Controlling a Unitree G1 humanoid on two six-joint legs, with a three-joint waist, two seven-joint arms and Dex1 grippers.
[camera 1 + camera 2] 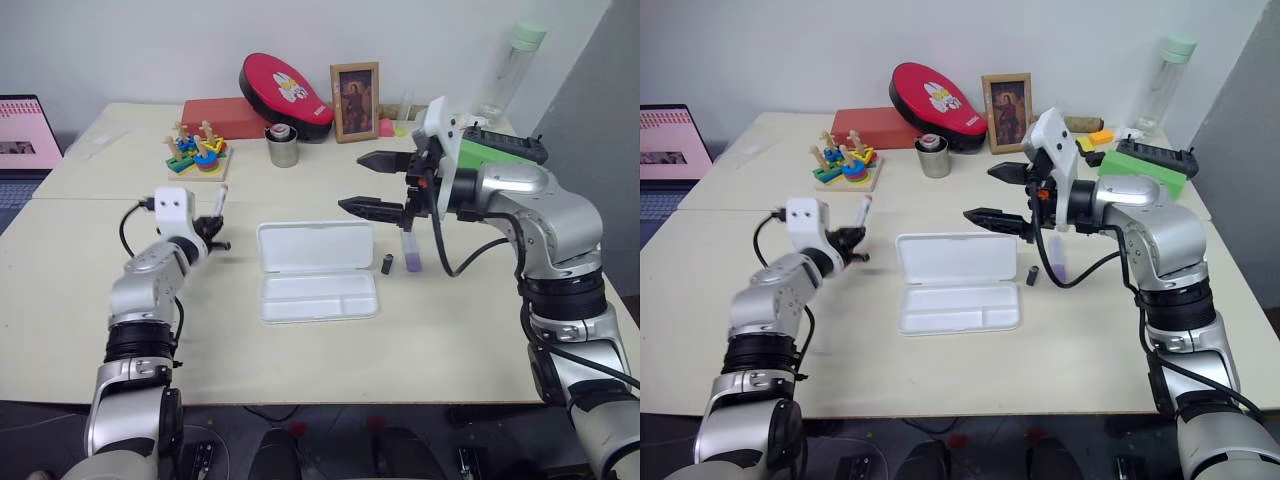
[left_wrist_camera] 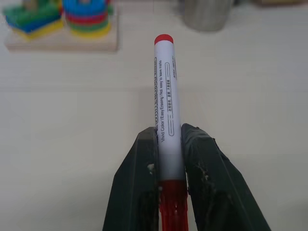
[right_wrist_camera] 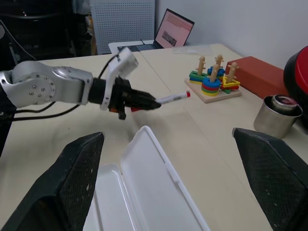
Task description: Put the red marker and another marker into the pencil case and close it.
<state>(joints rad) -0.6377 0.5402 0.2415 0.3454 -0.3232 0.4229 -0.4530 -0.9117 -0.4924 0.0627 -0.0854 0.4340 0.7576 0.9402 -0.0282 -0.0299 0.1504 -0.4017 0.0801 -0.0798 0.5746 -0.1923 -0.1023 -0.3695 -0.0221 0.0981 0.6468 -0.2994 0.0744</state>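
The robot's left gripper should release the red marker in the pencil case tray's long compartment (image 1: 315, 290) beside the lid. The marker is still held above the table.
My left gripper (image 1: 212, 232) is shut on the red marker (image 1: 219, 200) near its red cap and holds it above the table, left of the pencil case, tail end pointing away. In the left wrist view the marker (image 2: 166, 110) sits clamped between both fingers. The white pencil case (image 1: 318, 272) lies open at the table's middle, lid back, tray bare. My right gripper (image 1: 352, 182) hangs open above the case's right end, pointing left. The lilac marker (image 1: 411, 250) lies on the table right of the case, partly behind the right arm's cable.
A small black stub (image 1: 387, 264) lies between the case and the lilac marker. At the back stand a wooden stacking toy (image 1: 198, 152), a metal cup (image 1: 283, 146), a red box (image 1: 225, 117), a picture frame (image 1: 355, 102) and a bottle (image 1: 510, 70). A laptop (image 1: 28, 135) is far left.
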